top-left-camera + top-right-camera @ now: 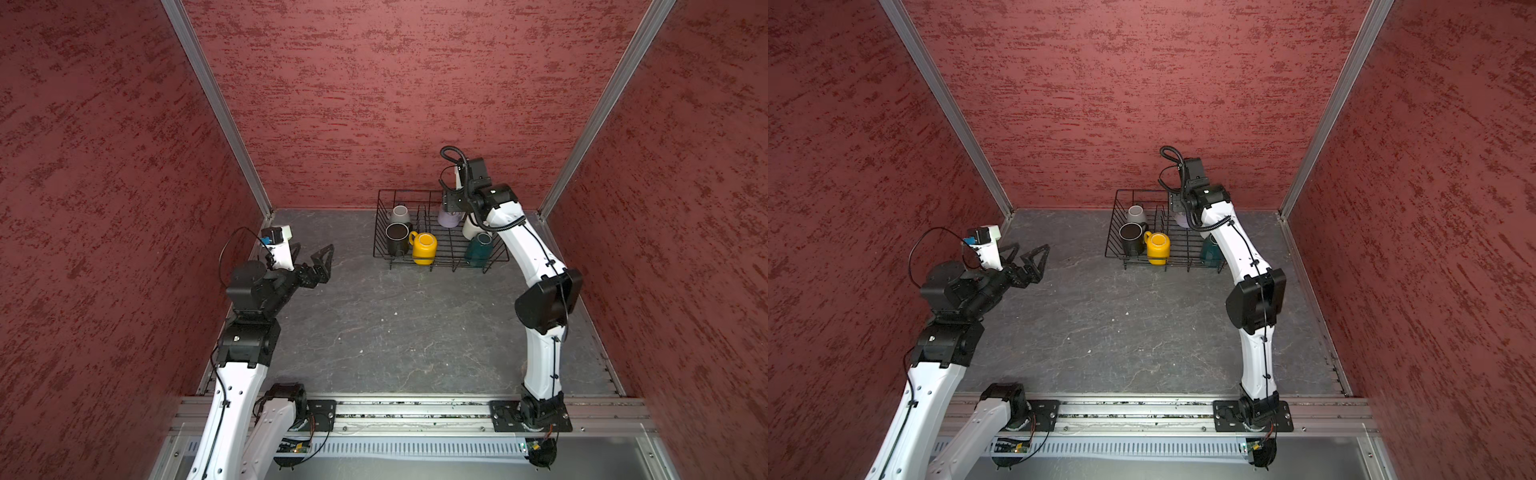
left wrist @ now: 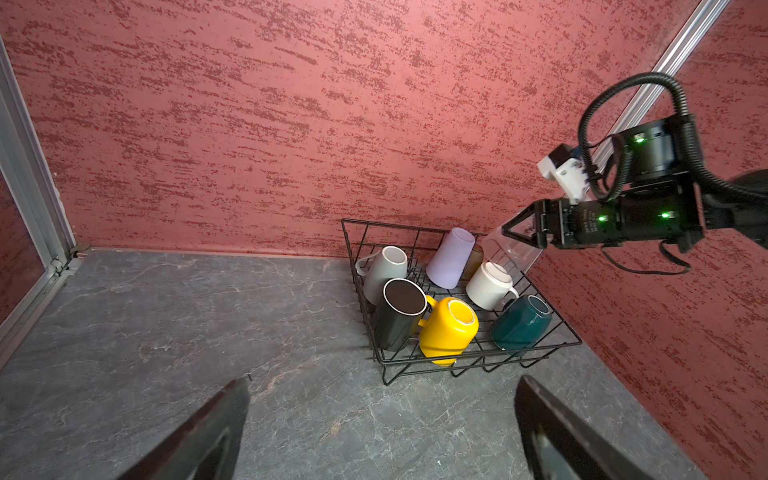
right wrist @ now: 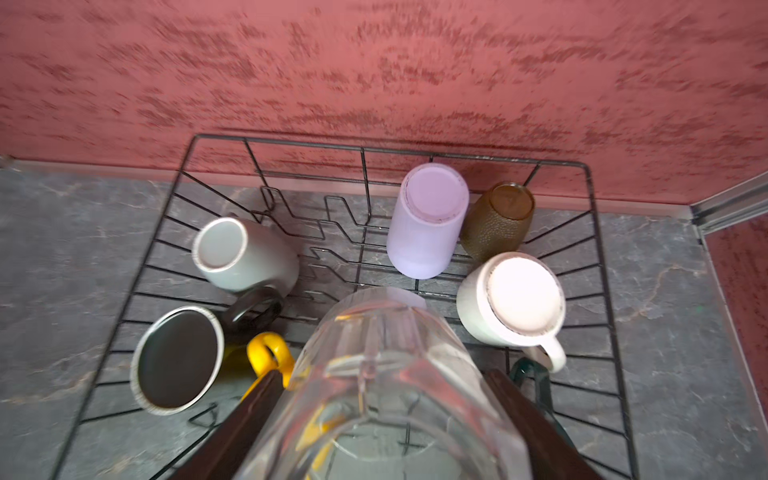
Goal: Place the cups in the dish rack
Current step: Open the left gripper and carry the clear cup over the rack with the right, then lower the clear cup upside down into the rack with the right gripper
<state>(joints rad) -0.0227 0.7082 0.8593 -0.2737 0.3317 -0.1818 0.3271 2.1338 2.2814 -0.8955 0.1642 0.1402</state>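
The clear glass, now tilted above the rack, will be released by my right gripper in the rack (image 1: 451, 236) (image 3: 396, 364), in the spot between the yellow mug and the teal mug.
The black wire dish rack (image 1: 407, 191) (image 3: 291, 142) stands at the back right. Upside down in it are a grey mug (image 3: 232, 249), black mug (image 3: 178, 357), yellow mug (image 2: 449, 328), lilac tumbler (image 3: 428, 224), amber glass (image 3: 498, 224), white mug (image 3: 519, 299) and teal mug (image 2: 521, 324). Above the rack's middle, my right gripper (image 3: 382, 380) (image 2: 515, 232) is shut on a clear glass (image 3: 374, 332), tilted with its mouth towards the rack floor. My left gripper (image 1: 313, 253) (image 2: 382, 382) hangs open and empty over the table's left side, far from the rack.
Red textured walls (image 1: 374, 104) close in the back and both sides, with aluminium posts (image 1: 216, 108) at the corners. The rack sits close to the back wall. A grey stone-look tabletop (image 1: 395, 332) stretches in front of it, down to the arms' mounting rail (image 1: 415, 409).
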